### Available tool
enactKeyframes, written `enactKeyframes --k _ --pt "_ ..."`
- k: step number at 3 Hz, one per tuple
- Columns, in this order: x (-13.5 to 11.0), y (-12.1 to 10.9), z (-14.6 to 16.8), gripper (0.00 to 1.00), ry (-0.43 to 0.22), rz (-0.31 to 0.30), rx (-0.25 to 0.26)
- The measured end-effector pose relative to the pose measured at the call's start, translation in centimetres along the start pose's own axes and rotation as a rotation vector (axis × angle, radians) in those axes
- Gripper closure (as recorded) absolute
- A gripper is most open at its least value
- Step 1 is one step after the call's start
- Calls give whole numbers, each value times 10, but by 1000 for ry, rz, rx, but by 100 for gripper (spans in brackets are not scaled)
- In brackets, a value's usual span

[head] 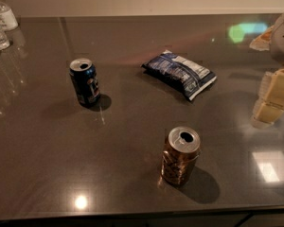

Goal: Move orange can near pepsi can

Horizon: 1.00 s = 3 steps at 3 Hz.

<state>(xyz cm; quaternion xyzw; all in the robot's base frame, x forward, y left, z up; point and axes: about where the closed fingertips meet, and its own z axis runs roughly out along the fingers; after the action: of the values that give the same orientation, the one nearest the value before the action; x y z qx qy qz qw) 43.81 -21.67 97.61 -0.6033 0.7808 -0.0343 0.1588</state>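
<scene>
Next, my gripper goes to the upper half of the orange can (181,152), just below its silver top, and closes there.
The orange can (181,156) stands upright on the dark countertop (132,141), near the front edge and right of centre, with its silver top open. The pepsi can (84,82) stands upright to the far left of it, well apart. My gripper (270,98) is at the right edge of the view, above the counter, to the right of and beyond the orange can, touching neither can.
A blue-and-white chip bag (179,73) lies flat behind the orange can, toward the back. Clear bottles (1,22) stand at the back left corner. The counter's front edge runs along the bottom of the view.
</scene>
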Motion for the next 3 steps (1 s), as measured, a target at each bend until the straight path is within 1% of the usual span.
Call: enactKeyframes --k 1,2,3 --pt "0 0 0 0 -2 -1 2" --pt "-4 7 4 0 -36 -24 -14" --pt "-8 23 14 0 -90 -62 -59"
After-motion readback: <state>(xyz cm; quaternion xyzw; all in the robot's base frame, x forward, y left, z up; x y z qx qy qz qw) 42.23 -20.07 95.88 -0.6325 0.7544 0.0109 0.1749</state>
